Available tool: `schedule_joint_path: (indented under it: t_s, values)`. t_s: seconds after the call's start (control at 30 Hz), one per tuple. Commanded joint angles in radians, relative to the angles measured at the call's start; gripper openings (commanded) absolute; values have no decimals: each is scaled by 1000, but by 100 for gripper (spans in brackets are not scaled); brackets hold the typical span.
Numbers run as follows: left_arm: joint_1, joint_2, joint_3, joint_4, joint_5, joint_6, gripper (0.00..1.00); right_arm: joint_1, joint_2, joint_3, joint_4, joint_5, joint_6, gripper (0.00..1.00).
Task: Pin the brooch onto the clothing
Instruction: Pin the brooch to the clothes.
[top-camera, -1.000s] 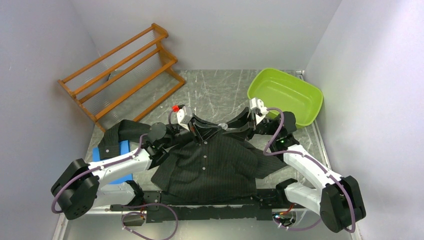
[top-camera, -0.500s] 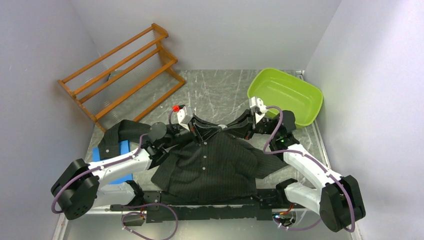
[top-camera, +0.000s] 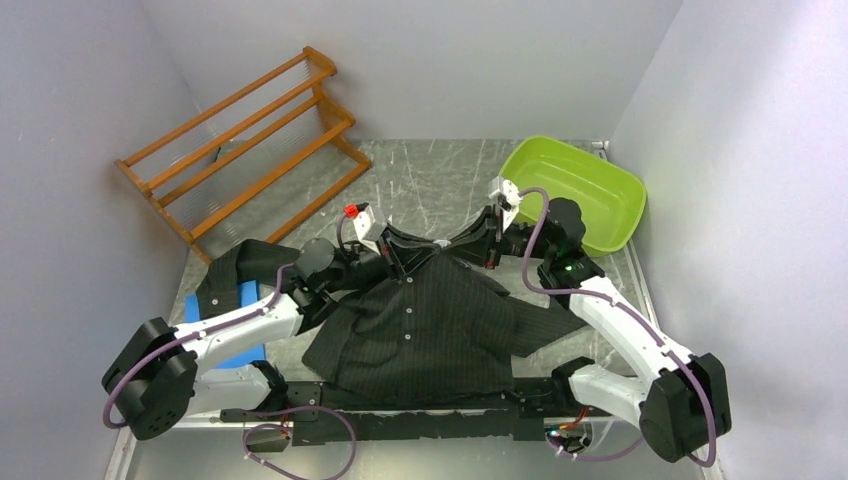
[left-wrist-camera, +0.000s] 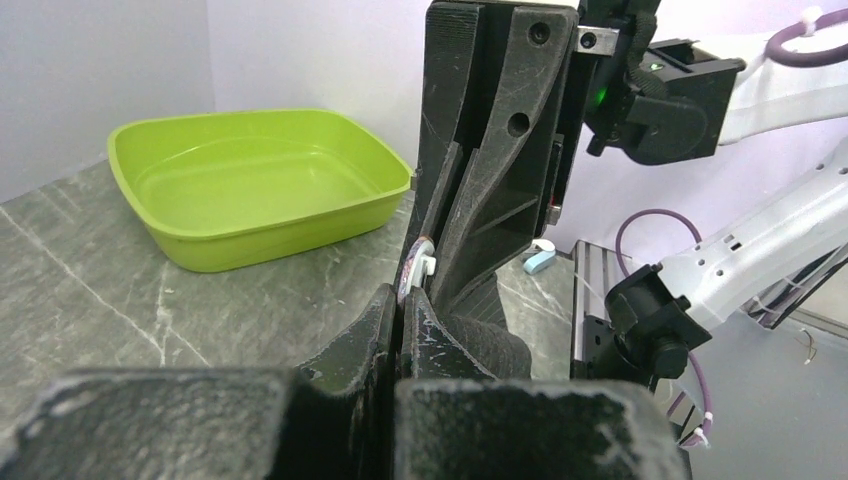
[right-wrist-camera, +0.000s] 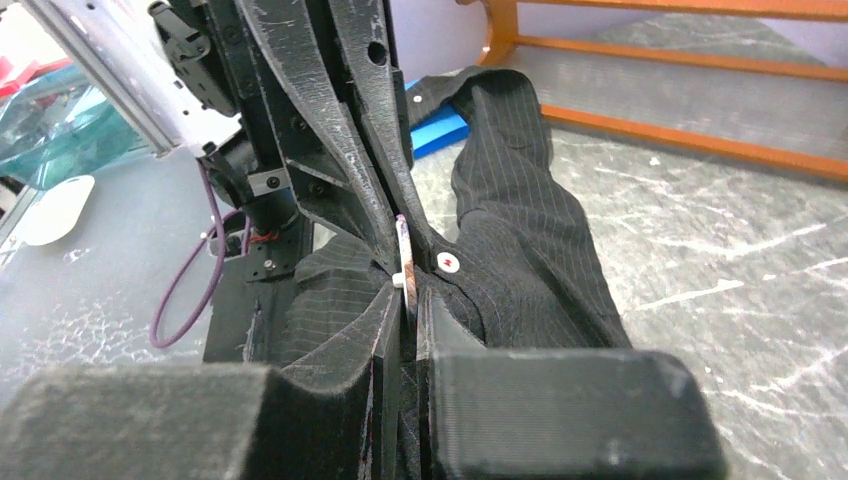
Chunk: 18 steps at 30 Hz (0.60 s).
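Note:
The brooch, now held at the lifted front of the clothing (top-camera: 428, 357), will go down with the pinstriped cloth, near its lowest button. My left gripper should let go of it for that.
The clothing (top-camera: 420, 320), a black pinstriped shirt, lies front-up near the arms' bases, part of its front lifted. Both grippers meet there, tip to tip. The brooch (left-wrist-camera: 412, 268) is a thin round disc seen edge-on, with a small white clasp. My left gripper (left-wrist-camera: 402, 292) is shut on one edge of it. My right gripper (right-wrist-camera: 406, 300) is shut on the opposite edge of the brooch (right-wrist-camera: 403, 248), with none of the shirt's fabric in its jaws. From above, the left gripper (top-camera: 408, 255) and right gripper (top-camera: 455, 243) hide all but a small pale spot of the brooch.
A lime green tub (top-camera: 575, 195) stands at the back right, right behind the right wrist. A wooden rack (top-camera: 240, 140) leans at the back left. A blue block (top-camera: 225, 322) lies under the shirt's left sleeve. A white button (right-wrist-camera: 447, 263) sits beside the brooch.
The right gripper has moved left to the lifted front of the shirt and closed its jaws on the brooch. The left gripper has stayed shut in place.

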Motion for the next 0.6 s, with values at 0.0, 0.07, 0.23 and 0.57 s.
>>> schedule_joint_path:
  t_s: [0.0, 0.07, 0.23, 0.57]
  values:
    - [-21, -18, 57, 42, 62, 4, 3, 2, 9, 62, -122, 183, -62, 0]
    - [-21, -25, 44, 48, 56, 11, 2, 1, 0, 54, -111, 208, -43, 0]
    - [-21, -48, -7, 95, 18, 23, 3, 2, -28, 3, 13, 204, 34, 0]
    - [-21, -49, -91, 230, -61, -8, 3, 2, -33, -31, 170, 177, 125, 0]
